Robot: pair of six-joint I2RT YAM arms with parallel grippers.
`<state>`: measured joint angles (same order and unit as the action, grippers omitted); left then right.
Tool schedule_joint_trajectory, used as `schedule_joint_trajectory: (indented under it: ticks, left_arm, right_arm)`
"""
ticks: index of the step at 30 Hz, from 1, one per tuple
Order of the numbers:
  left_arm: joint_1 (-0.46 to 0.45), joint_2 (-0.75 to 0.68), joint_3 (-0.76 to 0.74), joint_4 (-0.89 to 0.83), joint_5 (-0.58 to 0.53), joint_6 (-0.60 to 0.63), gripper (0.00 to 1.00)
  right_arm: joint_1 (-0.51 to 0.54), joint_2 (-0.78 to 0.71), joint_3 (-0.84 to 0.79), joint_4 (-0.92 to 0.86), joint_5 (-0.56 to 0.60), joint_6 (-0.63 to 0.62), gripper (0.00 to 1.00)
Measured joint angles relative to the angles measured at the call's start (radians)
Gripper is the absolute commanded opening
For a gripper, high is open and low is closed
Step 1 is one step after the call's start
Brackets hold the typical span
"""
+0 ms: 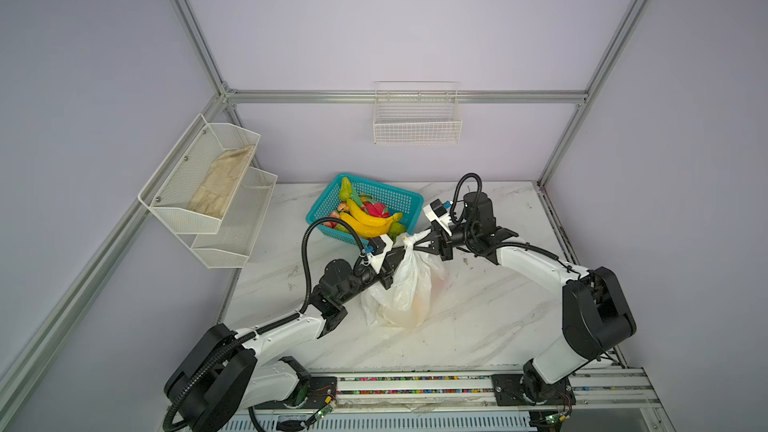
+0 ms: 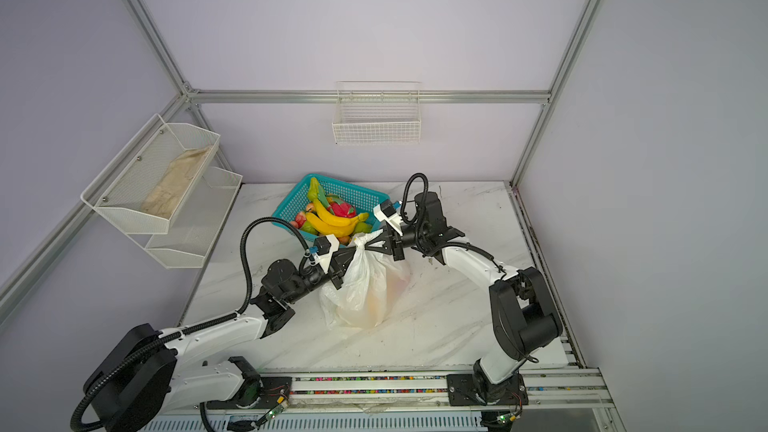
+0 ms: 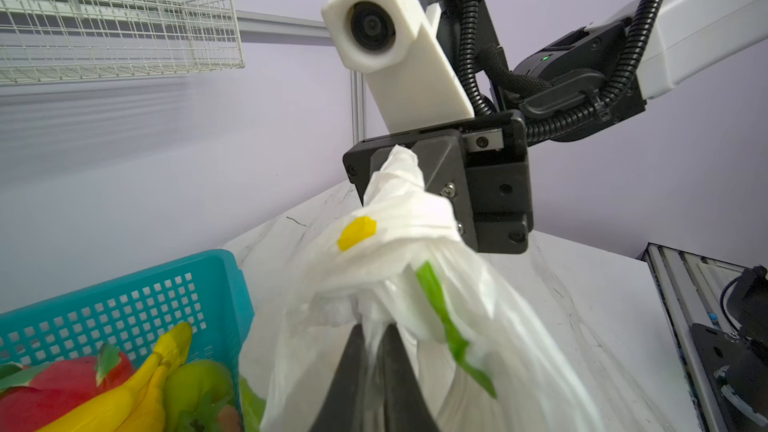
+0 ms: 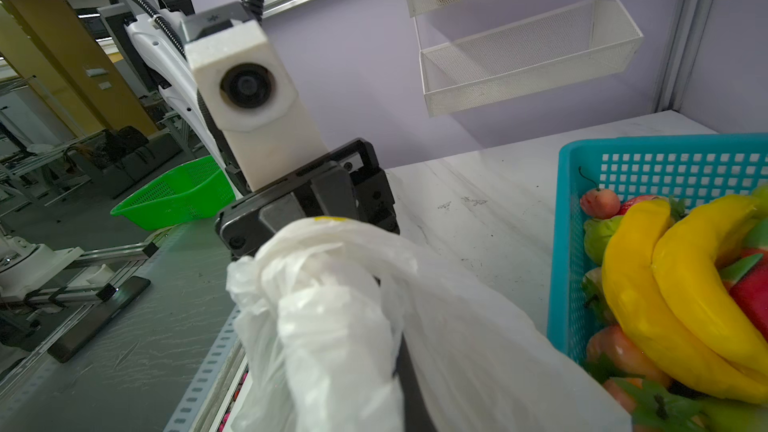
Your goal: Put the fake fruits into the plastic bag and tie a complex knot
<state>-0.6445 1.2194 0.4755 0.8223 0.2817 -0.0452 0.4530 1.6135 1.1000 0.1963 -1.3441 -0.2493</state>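
Observation:
I can see the loose knot bunching at my right gripper's fingers, so I will open that gripper, back away and grab the bag handle's outer end point(image 1: 422, 235) before I pull tight.
The plastic bag point(image 1: 405, 290) point(image 2: 365, 292) rests on the marble table, with an orange-tinted shape showing through its lower part. Its twisted white handles form a knot point(image 1: 408, 243) point(image 3: 395, 238) stretched between both grippers. My left gripper point(image 1: 400, 247) point(image 3: 372, 332) is shut on bag plastic just below the knot. My right gripper point(image 1: 417, 243) point(image 3: 395, 160) is shut on the handle end on the other side; in the right wrist view the bag point(image 4: 332, 326) hides most of it. Fake fruits point(image 1: 368, 218) point(image 4: 681, 297), bananas, dragon fruit and green pears, lie in the teal basket.
The teal basket point(image 1: 401, 197) stands just behind the grippers, close to the bag. A wire basket point(image 1: 417, 126) hangs on the back wall and white mesh shelves point(image 1: 216, 184) on the left wall. A rail point(image 1: 415, 384) runs along the table's front edge.

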Motion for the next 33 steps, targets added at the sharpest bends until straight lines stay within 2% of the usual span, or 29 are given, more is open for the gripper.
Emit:
schedule_joint_trajectory:
  ticks: [8,10,13,15,16,17,21,28,33]
  left_arm:
    - [0.009,0.0,0.0,-0.004,-0.007,-0.009,0.0]
    - [0.023,0.0,0.0,-0.001,-0.003,-0.029,0.0]
    - [0.048,0.0,0.0,-0.004,-0.001,-0.056,0.0]
    - [0.061,0.0,0.0,-0.006,0.0,-0.071,0.0]
    - [0.065,0.0,0.0,-0.009,0.0,-0.076,0.0]
    - [0.067,0.0,0.0,-0.011,0.001,-0.079,0.0]
    - [0.072,0.0,0.0,-0.018,0.006,-0.104,0.0]
    - [0.077,0.0,0.0,-0.031,0.021,-0.127,0.0]
    - [0.077,0.0,0.0,-0.041,0.036,-0.128,0.0]
  right_arm:
    - [0.0,-0.009,0.0,-0.007,0.032,0.0,0.0]
    - [0.002,-0.017,-0.001,-0.008,0.056,0.002,0.16]
    - [-0.004,-0.04,-0.01,-0.006,0.096,0.001,0.3]
    - [-0.014,-0.07,-0.028,-0.004,0.129,0.006,0.36]
    - [-0.02,-0.087,-0.041,0.0,0.146,0.011,0.45]
    - [-0.027,-0.106,-0.056,0.006,0.163,0.019,0.48]
    - [-0.05,-0.181,-0.122,0.033,0.252,0.056,0.52]
    - [-0.062,-0.343,-0.278,0.117,0.403,0.157,0.52]
    - [-0.049,-0.331,-0.278,0.175,0.439,0.204,0.52]
